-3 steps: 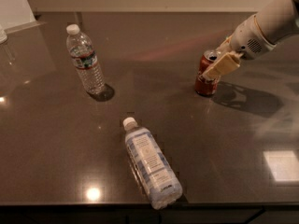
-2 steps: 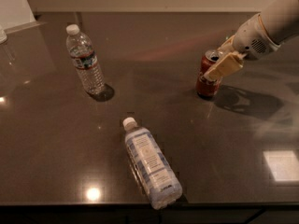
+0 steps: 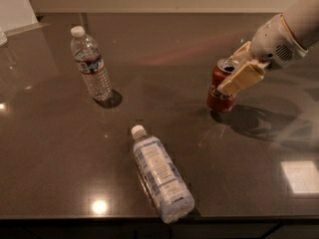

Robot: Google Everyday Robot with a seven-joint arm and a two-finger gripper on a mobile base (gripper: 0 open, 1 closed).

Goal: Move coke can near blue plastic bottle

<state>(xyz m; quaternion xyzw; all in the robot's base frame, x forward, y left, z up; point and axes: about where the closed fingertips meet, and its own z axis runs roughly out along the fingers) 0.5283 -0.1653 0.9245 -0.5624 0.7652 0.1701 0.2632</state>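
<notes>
I should next carry the coke can in my gripper over to the blue plastic bottle; it's too early to release it, as it needs to stand upright on the table [image 3: 186, 158], close beside the label of the bottle.
The red coke can [image 3: 220, 91] is held just above the dark table at the right, leaning slightly, with its silver top open. My gripper [image 3: 238, 66] comes in from the upper right and is closed on the can's upper part: one tan finger [image 3: 242, 77] lies across its near right side and the other sits behind the rim. The blue plastic bottle [image 3: 160, 173], with a pale blue-and-white label and a white cap, lies on its side near the table's front edge, left of and nearer than the can.
A clear ribbed bottle with a narrow dark band label [image 3: 91, 66] stands upright at the back left. The table's front edge [image 3: 99, 217] runs just below the lying bottle. A pale wall runs along the back.
The gripper and the can have shifted very slightly toward the front. Both bottles have not moved.
</notes>
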